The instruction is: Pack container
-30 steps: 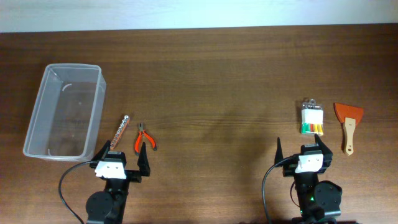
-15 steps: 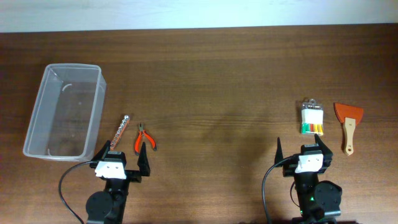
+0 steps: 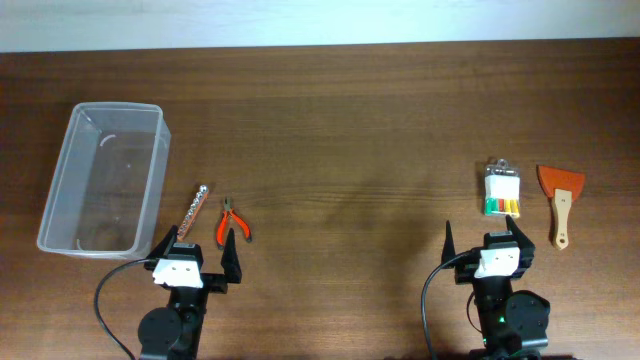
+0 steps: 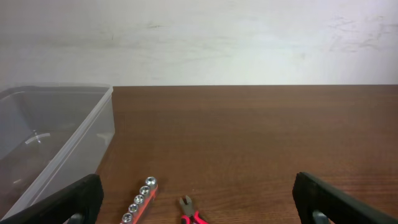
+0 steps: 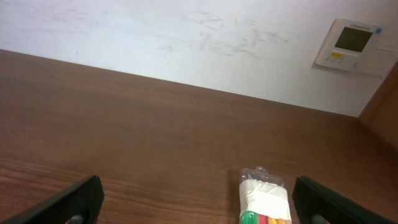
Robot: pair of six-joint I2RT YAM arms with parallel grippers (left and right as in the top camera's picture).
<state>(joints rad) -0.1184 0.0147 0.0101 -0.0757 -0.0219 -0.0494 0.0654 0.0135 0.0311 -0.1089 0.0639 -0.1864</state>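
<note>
The clear plastic container is next for my left gripper, which should go to it and close on the container's near short rim (image 3: 82, 252), around the middle of that rim.
The clear plastic container (image 3: 102, 180) stands at the left of the table and shows empty; its wall also shows in the left wrist view (image 4: 53, 146). A socket rail (image 3: 194, 209) and red-handled pliers (image 3: 232, 220) lie just right of it; both show in the left wrist view, the rail (image 4: 140, 199) and the pliers (image 4: 189, 214). A pack of coloured markers (image 3: 501, 189) and an orange scraper (image 3: 561, 200) lie at the right. The pack shows in the right wrist view (image 5: 264, 199). My left gripper (image 3: 196, 248) is open and empty near the front edge, just in front of the pliers. My right gripper (image 3: 487, 240) is open and empty, just in front of the pack.
A white wall rises behind the table's far edge (image 4: 249, 86). A wall control panel (image 5: 352, 42) hangs at the right. Bare wood (image 3: 350, 150) spans the table's middle between the two groups of things.
</note>
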